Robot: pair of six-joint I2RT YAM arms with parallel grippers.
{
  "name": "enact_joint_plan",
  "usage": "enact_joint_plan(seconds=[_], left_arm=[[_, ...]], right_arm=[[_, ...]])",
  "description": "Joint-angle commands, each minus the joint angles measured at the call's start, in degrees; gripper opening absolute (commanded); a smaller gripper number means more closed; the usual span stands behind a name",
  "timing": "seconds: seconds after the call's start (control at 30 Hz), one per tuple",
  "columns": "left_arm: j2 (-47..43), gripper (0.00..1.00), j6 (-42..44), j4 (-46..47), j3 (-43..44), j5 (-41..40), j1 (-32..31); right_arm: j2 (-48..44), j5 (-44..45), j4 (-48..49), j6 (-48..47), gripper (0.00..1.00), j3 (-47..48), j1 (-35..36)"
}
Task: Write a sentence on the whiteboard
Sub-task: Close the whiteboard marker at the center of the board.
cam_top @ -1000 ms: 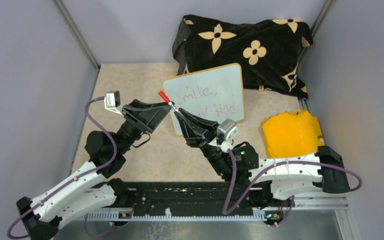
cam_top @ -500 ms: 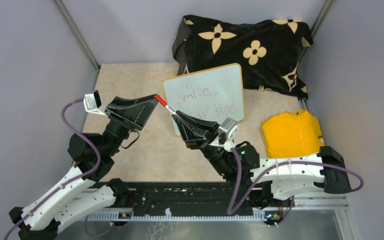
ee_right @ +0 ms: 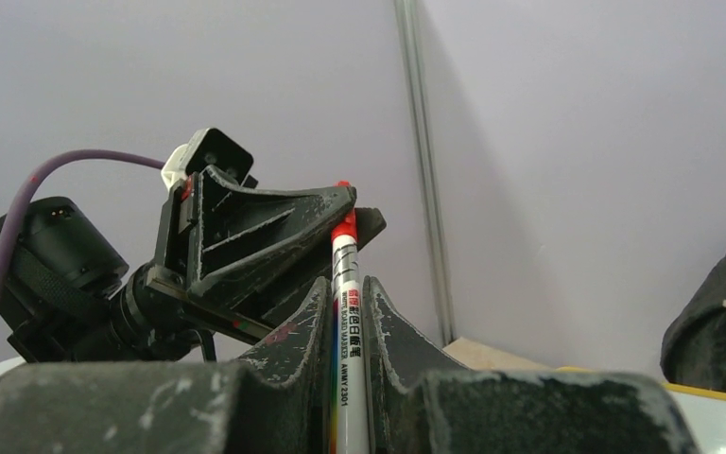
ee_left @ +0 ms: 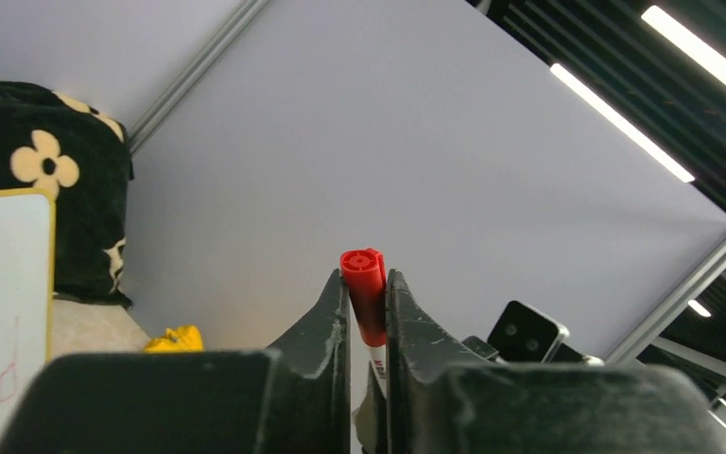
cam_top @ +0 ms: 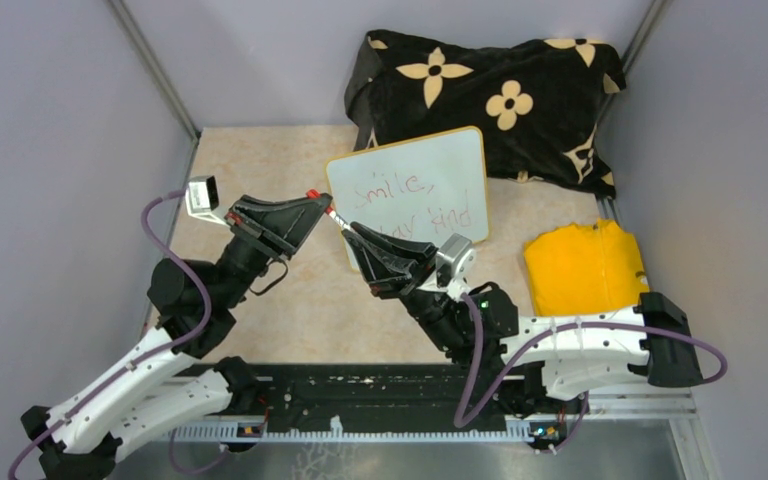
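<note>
The left gripper holds the marker by its red cap alone, so the right gripper will hold the marker while the left gripper takes the marker's white body (ee_right: 345, 268).
The whiteboard (cam_top: 440, 160) lies tilted in the middle of the table, its yellow frame (ee_left: 51, 255) showing at the left of the left wrist view. The sentence (cam_top: 412, 203) is written on it in thin red letters, in two lines. A white marker (cam_top: 334, 213) spans the gap between both grippers, above the board's near-left corner. My right gripper (cam_top: 352, 230) (ee_right: 345, 288) is shut on the marker's white barrel (ee_right: 348, 350). My left gripper (cam_top: 314, 203) (ee_left: 367, 279) is shut on the marker's red cap (ee_left: 365, 284).
A black flower-patterned cloth (cam_top: 500, 90) is heaped at the back, just behind the board. A yellow cloth (cam_top: 585, 265) lies at the right, by the right arm. Grey walls close in both sides, and a black rail (cam_top: 390, 395) runs along the near edge.
The left gripper has come onto the marker's red end and shut on it; a second ago it stood open beside it. The right gripper and marker have barely moved.
</note>
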Motion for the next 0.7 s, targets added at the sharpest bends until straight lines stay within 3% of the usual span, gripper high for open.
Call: enact_joint_plan(seconds=[0.0, 0.1, 0.33, 0.5, 0.57, 0.67], left_arm=[[0.54, 0.08, 0.53, 1.73, 0.07, 1.42, -0.27], [0.96, 0.00, -0.36, 2.11, -0.55, 1.52, -0.28], [3.91, 0.00, -4.65, 5.60, -2.95, 7.02, -0.25], [1.64, 0.00, -3.05, 3.22, -3.33, 2.53, -0.29], [0.03, 0.00, -1.59, 0.27, -3.02, -2.08, -0.30], [-1.86, 0.00, -0.09, -3.38, -3.25, -6.53, -0.27]], right_arm=[[-0.27, -0.45, 1.14, 0.92, 0.00, 1.61, 0.13], [0.26, 0.23, 1.12, 0.47, 0.00, 2.16, 0.17], [0.38, 1.07, 1.88, -0.05, 0.00, 2.06, -0.31], [-2.33, 0.88, -0.15, 0.16, 0.00, 0.48, -0.31], [-4.60, 0.67, -4.24, 1.63, 0.11, 0.09, -0.31], [-8.31, 0.97, -18.57, 5.50, 0.36, 2.95, -0.31]])
